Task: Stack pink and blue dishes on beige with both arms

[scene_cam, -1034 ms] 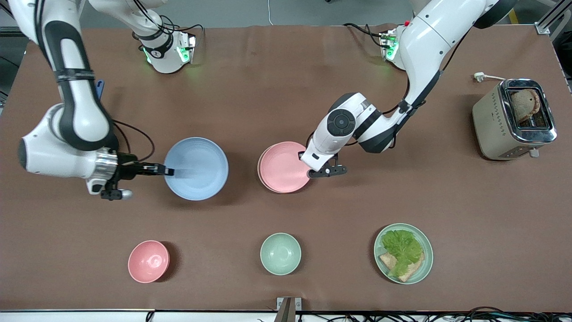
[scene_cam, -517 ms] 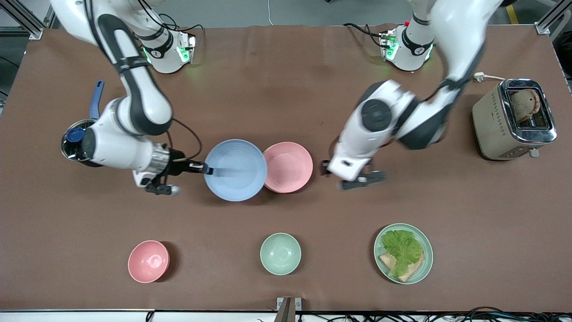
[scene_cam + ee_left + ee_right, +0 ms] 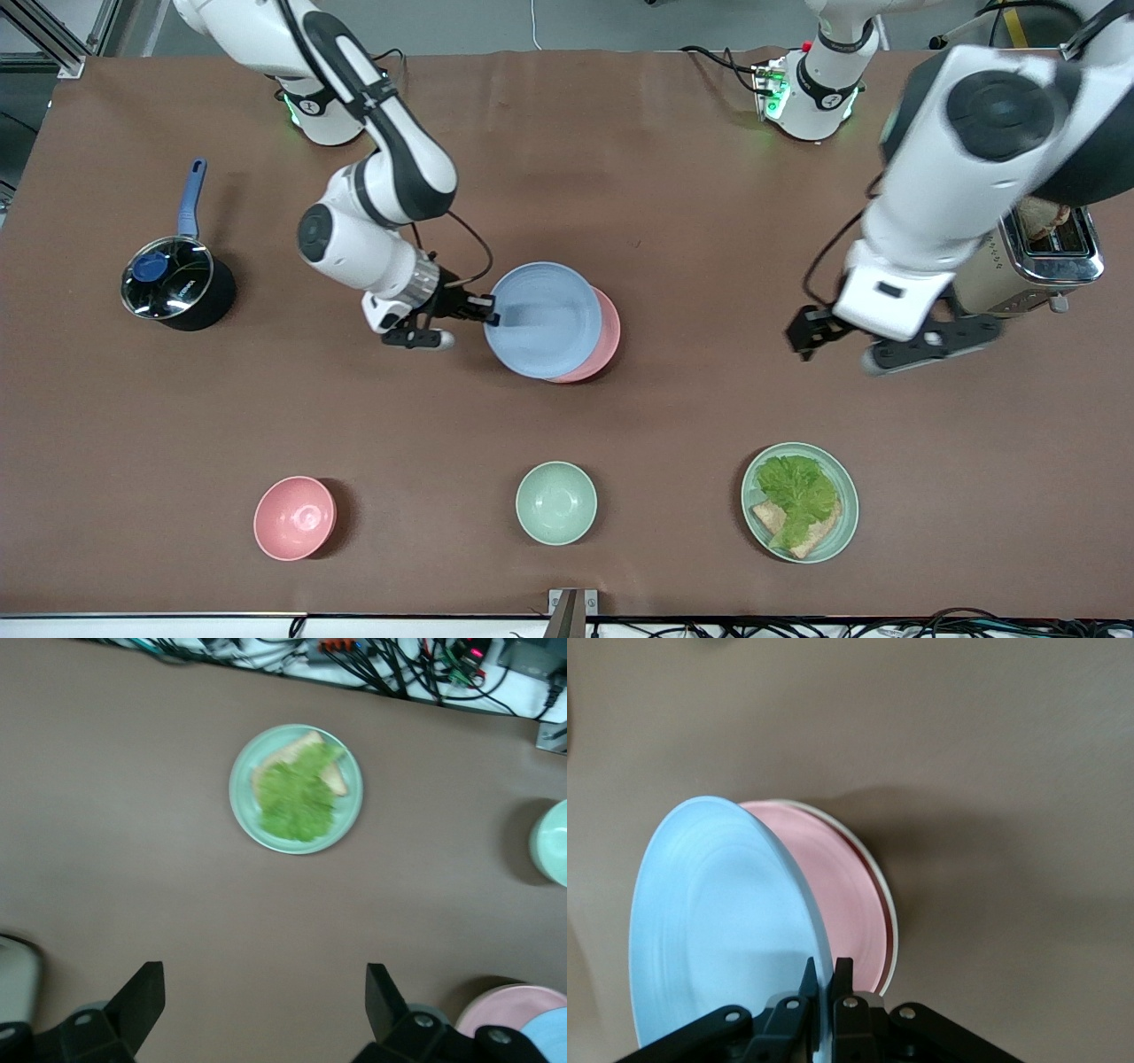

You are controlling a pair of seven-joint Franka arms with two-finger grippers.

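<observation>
I need to use my right gripper to set the pale blue plate down gently on top of the pink plate (image 3: pixel 564 329) (image 3: pixel 790 904). The pale blue plate is now tilted over it.
My right gripper (image 3: pixel 490 311) (image 3: pixel 824 979) is shut on the rim of the pale blue plate (image 3: pixel 542 319) (image 3: pixel 718 921). It holds the plate tilted over the pink plate (image 3: pixel 608 340) (image 3: pixel 846 895), covering most of it. The pink plate lies on the beige plate, of which only a cream rim (image 3: pixel 892 935) shows in the right wrist view. My left gripper (image 3: pixel 804 335) (image 3: pixel 263 997) hangs open and empty above bare table between the stack and the toaster. The left wrist view catches the edges of the pink plate (image 3: pixel 509 1010) and the blue plate (image 3: pixel 547 1036).
A toaster (image 3: pixel 1063 248) stands at the left arm's end, partly hidden by that arm. A dark saucepan (image 3: pixel 173 288) sits at the right arm's end. Nearer the front camera stand a pink bowl (image 3: pixel 294 517), a mint bowl (image 3: pixel 555 502) and a green lettuce plate (image 3: pixel 800 502) (image 3: pixel 297 788).
The right arm has carried the blue plate sideways until it is over the pink plate. The left gripper has left the pink plate's rim and swung up toward the toaster.
</observation>
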